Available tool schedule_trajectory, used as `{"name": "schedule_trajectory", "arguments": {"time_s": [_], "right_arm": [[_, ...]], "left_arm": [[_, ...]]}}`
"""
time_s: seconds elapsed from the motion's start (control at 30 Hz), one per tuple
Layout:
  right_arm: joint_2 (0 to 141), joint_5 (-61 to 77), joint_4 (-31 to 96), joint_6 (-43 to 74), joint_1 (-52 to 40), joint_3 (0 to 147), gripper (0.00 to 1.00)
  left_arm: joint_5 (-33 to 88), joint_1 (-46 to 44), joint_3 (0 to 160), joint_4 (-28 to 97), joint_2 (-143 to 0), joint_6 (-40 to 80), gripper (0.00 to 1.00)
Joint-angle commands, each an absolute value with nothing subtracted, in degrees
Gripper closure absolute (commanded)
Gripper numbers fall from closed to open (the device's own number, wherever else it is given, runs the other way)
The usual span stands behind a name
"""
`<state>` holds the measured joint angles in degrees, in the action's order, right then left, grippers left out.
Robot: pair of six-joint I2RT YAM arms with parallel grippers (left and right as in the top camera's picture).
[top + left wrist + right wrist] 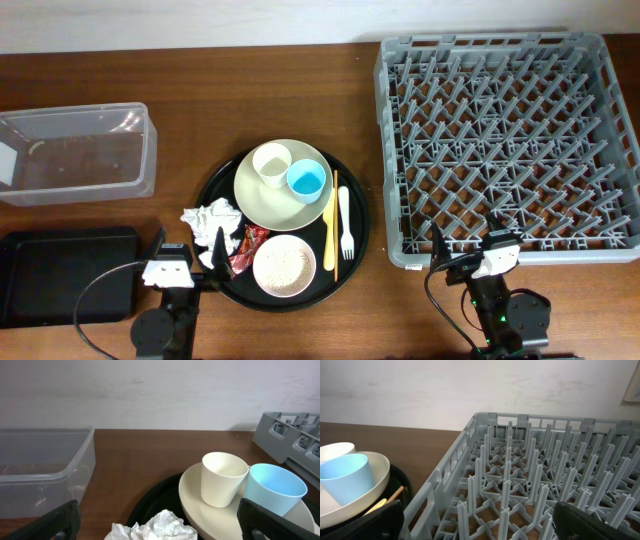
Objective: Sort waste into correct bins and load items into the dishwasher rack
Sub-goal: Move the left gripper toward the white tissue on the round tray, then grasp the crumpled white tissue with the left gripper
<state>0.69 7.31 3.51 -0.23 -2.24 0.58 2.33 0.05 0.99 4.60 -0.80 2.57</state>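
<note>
My left gripper is going to close on the far part of the crumpled tissue (215, 215) (164, 524), at the edge of the round black tray beside the cream plate.
On the round black tray (222, 183) lies a cream plate (270, 205) carrying a cream cup (271, 163) and a blue cup (306, 180). Beside it are crumpled tissue (210, 220), a red wrapper (248, 245), a pinkish bowl (284, 265) speckled with rice, a yellow utensil (331, 225) and a white fork (346, 222). My left gripper (188, 248) stands open just short of the tissue (155, 527), holding nothing. My right gripper (468, 238) is open and empty at the front edge of the grey rack (505, 140). The clear tub (75, 150) sits far left, the black rectangular tray (65, 275) near left.
The left wrist view shows the tub (40, 470) to the left and both cups (224, 479) ahead on the right. In the right wrist view the rack's upright pegs (530, 470) fill the space ahead, with the blue cup (347, 477) at the left.
</note>
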Motion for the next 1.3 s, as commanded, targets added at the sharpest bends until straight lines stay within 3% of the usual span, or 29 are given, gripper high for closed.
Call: {"name": "schedule_trajectory", "arguments": {"time_s": [0.0, 0.33, 0.47, 0.67, 0.83, 1.0, 1.1, 1.17, 1.2, 1.27], "right_arm": [[0.36, 6.81, 3.88, -0.21, -2.2, 0.32, 0.02], [0.36, 6.81, 3.9, -0.21, -2.2, 0.32, 0.02], [0.36, 6.81, 3.9, -0.21, -2.2, 0.32, 0.02], [0.36, 6.81, 3.9, -0.21, -2.2, 0.32, 0.02], [0.36, 6.81, 3.9, -0.21, -2.2, 0.32, 0.02], [0.36, 6.83, 3.9, -0.21, -2.2, 0.32, 0.02], [0.36, 6.81, 3.9, -0.21, -2.2, 0.32, 0.02], [0.36, 6.81, 3.9, -0.21, -2.2, 0.32, 0.02], [0.36, 6.81, 3.9, -0.21, -2.2, 0.32, 0.02], [0.36, 6.81, 3.9, -0.21, -2.2, 0.32, 0.02]], "left_arm": [[2.11, -0.12, 0.51, 4.58, -0.4, 1.67, 0.01], [2.2, -0.12, 0.54, 3.88, -0.4, 1.69, 0.01], [11.2, -0.12, 3.88, 1.48, -0.4, 3.25, 0.01], [11.25, -0.12, 24.77, 16.82, -2.79, 3.64, 0.01], [16.95, -0.12, 44.18, 24.34, -20.03, 3.6, 0.01], [17.04, -0.12, 71.35, 48.31, -48.56, 0.36, 0.01], [16.56, -0.12, 73.45, 56.49, -55.07, -0.3, 0.01], [10.07, -0.12, 73.45, 61.89, -56.88, -0.38, 0.33], [4.38, -0.12, 73.38, 66.48, -58.89, 2.2, 0.42], [3.14, -0.12, 71.96, 71.77, -64.03, 1.65, 0.43]]}}
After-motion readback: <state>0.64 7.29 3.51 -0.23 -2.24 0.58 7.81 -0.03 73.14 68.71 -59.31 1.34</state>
